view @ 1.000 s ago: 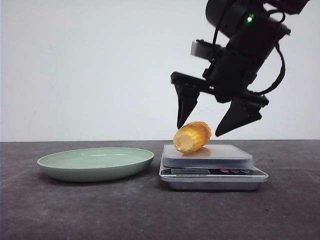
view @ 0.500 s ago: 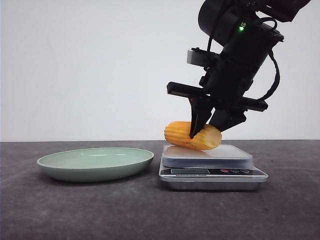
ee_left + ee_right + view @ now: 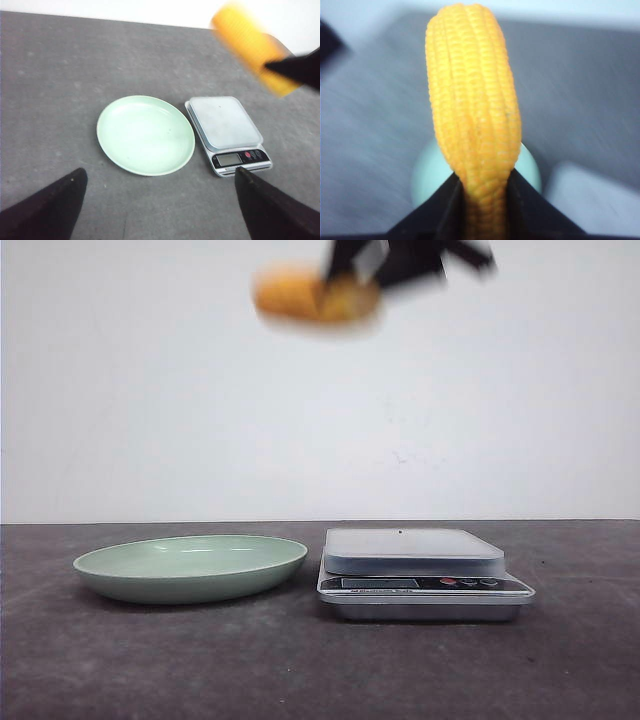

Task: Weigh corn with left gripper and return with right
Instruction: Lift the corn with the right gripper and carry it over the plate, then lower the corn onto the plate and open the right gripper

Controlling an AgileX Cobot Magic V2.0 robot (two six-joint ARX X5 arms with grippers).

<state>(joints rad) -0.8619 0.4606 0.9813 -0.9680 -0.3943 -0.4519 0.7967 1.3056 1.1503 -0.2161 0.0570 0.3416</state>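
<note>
My right gripper is going to let go of the corn on the pale green plate (image 3: 219,548), a little toward the scale from the plate's middle.
The corn (image 3: 315,295) is a yellow-orange cob, blurred, high near the top of the front view. My right gripper (image 3: 350,278) is shut on it and holds it in the air, above the gap between plate and scale. In the right wrist view the corn (image 3: 472,115) is clamped between the black fingers of the right gripper (image 3: 484,200), over the green plate (image 3: 530,170). The left wrist view shows the corn (image 3: 250,47) with one right finger (image 3: 295,67) on it. My left gripper (image 3: 160,172) is open and empty, high above the table; it is out of the front view.
A pale green plate (image 3: 190,565) sits on the dark table at the left, also seen from above (image 3: 145,135). A silver kitchen scale (image 3: 415,550) stands just right of it with a bare platform (image 3: 225,122). A white wall is behind.
My right gripper closed on the corn on the scale, then lifted it up and to the left. The scale platform is now bare.
</note>
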